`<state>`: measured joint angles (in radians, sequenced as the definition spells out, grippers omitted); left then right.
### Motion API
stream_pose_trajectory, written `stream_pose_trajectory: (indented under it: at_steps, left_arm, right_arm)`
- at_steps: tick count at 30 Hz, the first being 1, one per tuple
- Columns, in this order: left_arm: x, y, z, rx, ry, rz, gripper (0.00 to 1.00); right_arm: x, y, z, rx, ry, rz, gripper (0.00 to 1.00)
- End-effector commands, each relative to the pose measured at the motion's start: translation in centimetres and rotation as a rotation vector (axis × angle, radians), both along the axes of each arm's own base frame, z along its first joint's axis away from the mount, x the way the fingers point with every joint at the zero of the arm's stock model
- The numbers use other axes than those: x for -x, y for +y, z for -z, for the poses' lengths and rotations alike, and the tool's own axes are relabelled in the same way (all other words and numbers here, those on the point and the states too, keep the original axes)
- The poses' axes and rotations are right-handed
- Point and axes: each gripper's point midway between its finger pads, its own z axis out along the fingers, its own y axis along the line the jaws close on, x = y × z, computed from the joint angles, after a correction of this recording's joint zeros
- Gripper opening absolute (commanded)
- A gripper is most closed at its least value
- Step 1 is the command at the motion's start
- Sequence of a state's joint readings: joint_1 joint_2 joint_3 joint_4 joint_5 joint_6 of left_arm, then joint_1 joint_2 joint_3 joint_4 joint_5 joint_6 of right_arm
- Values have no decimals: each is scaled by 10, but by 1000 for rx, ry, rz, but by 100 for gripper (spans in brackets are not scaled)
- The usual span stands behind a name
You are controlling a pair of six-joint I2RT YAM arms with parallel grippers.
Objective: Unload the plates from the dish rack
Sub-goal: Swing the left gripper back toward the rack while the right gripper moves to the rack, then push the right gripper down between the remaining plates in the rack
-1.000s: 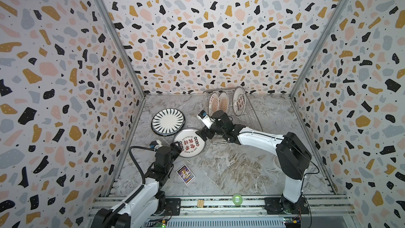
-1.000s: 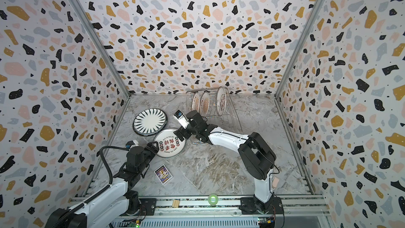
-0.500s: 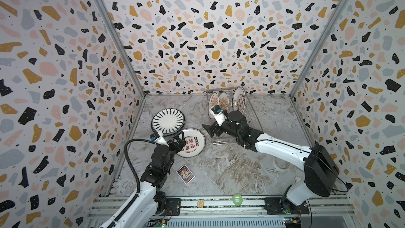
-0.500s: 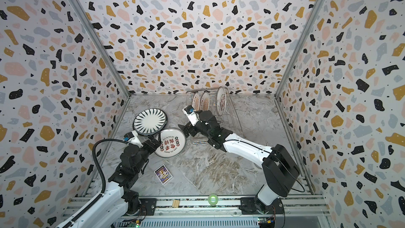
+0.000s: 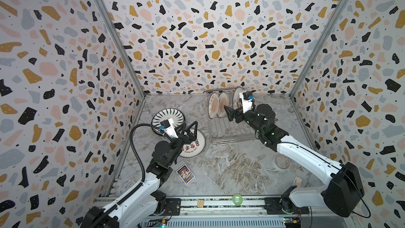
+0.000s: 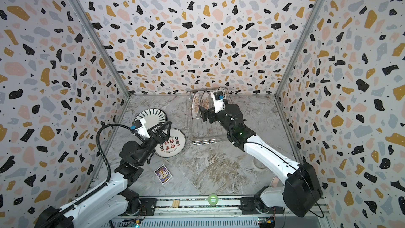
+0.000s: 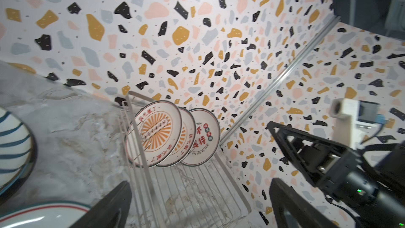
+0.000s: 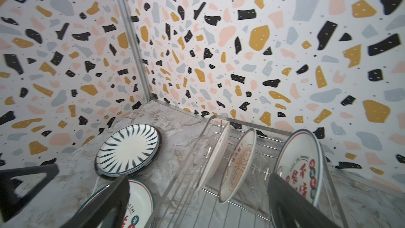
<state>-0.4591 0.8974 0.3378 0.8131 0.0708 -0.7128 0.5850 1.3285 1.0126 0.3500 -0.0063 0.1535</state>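
Note:
The robot's right gripper needs to close on the near-side rim (image 5: 242,91) (image 8: 319,173) of the red-character plate that stands upright in the dish rack, next to the orange sunburst plates.
The dish rack (image 5: 230,132) stands at the back middle in both top views, with three plates upright at its far end: two orange sunburst plates (image 5: 213,105) (image 8: 240,165) and a red-character plate (image 8: 300,167). My right gripper (image 5: 228,113) hovers open over the rack just in front of them, holding nothing. A black-striped plate (image 5: 162,115) and another red-character plate (image 5: 195,148) lie flat on the table left of the rack. My left gripper (image 5: 188,128) hangs open above that flat red-character plate, apart from it, facing the rack (image 7: 197,189).
A small purple card (image 5: 185,174) lies near the front left. A tape roll (image 5: 282,161) lies under the right arm, and a green roll (image 5: 237,199) and a wooden block (image 5: 200,202) sit on the front rail. Patterned walls close three sides.
My right gripper has swung from beside the flat red-character plate back and right over the rack. My left gripper has opened a little wider and lifted above that plate.

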Motion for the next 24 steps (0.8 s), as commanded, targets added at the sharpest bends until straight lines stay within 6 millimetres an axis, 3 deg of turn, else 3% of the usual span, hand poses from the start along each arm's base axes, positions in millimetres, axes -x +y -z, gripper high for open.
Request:
stream_pose_trajectory:
  at_steps: [1,5,10,21,24]
  left_arm:
    - [12,-20,-45,-1,-195,80,100]
    - [10,-43,-52,-22,-242,146,100]
    - [-2,-63,-54,-48,-242,185,100]
    - [-36,-90,-34,-140,-168,187,100]
    - [-42,-91,-30,-166,-151,174,100]
  right_arm:
    - [-11,-28,2,-51,36,82,99]
    - [-13,-59,-4,-116,-27,135,99]
    - [-36,-85,7,-102,3,243,99]
    - [-86,-83,28,-97,74,283,100]
    - [-104,-85,38,-70,105,325,94]
